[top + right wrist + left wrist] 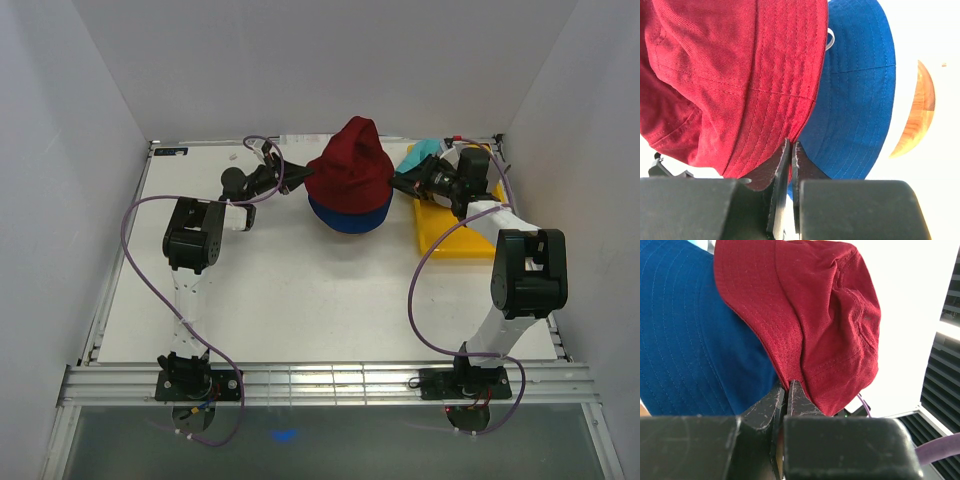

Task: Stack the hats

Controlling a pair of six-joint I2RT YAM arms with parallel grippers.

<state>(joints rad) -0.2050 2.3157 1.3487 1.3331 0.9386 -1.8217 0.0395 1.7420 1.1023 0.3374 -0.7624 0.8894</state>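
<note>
Next, I bring the dark red hat low down over the top of the royal blue hat (pixel 355 186) (pixel 732 332) and let go of it there with my left gripper.
A dark red hat (pixel 350 165) stands tall in the middle of the table, pulled over a royal blue hat (pixel 348 218) whose brim shows beneath it. My left gripper (pixel 297 181) is at the red hat's left edge, shut on its brim (pixel 790 360). My right gripper (pixel 397 183) pinches the same hat's brim (pixel 780 115) from the right side. The blue hat (pixel 685 340) lies just behind the red one in both wrist views (pixel 860 90). A teal hat (pixel 422 152) peeks out at the back right, partly hidden by the right arm.
A flat yellow tray (pixel 445 238) lies at the right under the right arm. The wooden stand (pixel 920 115) shows under the blue hat in the right wrist view. White walls close in the table on three sides.
</note>
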